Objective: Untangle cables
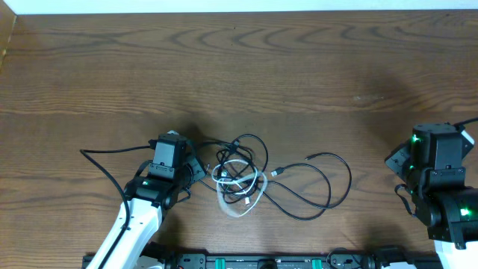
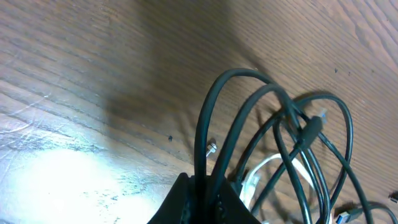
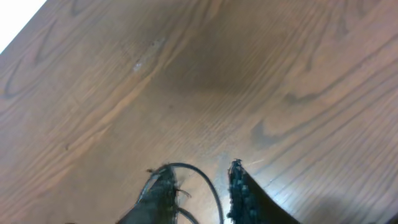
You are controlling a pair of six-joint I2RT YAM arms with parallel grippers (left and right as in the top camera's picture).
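Note:
I have both pieces of black cable pinched together in my left gripper, so next I open it and take just the piece nearer the tangle (image 2: pixel 234 134).
The cables lie in a tangle (image 1: pixel 239 175) on the wooden table, right of my left gripper (image 1: pixel 196 168). A long black cable (image 1: pixel 328 196) sweeps out in a wide loop to the right. The white cable (image 1: pixel 243 208) curls at the front of the knot. In the left wrist view my left gripper (image 2: pixel 214 186) is shut on two black cable strands (image 2: pixel 249 81) that arch up from its fingers. Behind them lie the white cable (image 2: pixel 267 165) and a small silver plug (image 2: pixel 211 148). My right gripper (image 1: pixel 399 161) stands far right, away from the tangle. Its fingers are apart (image 3: pixel 202 174), and a thin dark loop (image 3: pixel 199 171) shows between them.
The table's back edge (image 1: pixel 239 10) runs along the top of the overhead view. Bare wood (image 1: pixel 299 67) lies behind the tangle and between it and the right arm. A thicker black arm wire (image 1: pixel 104 161) trails left of the left arm.

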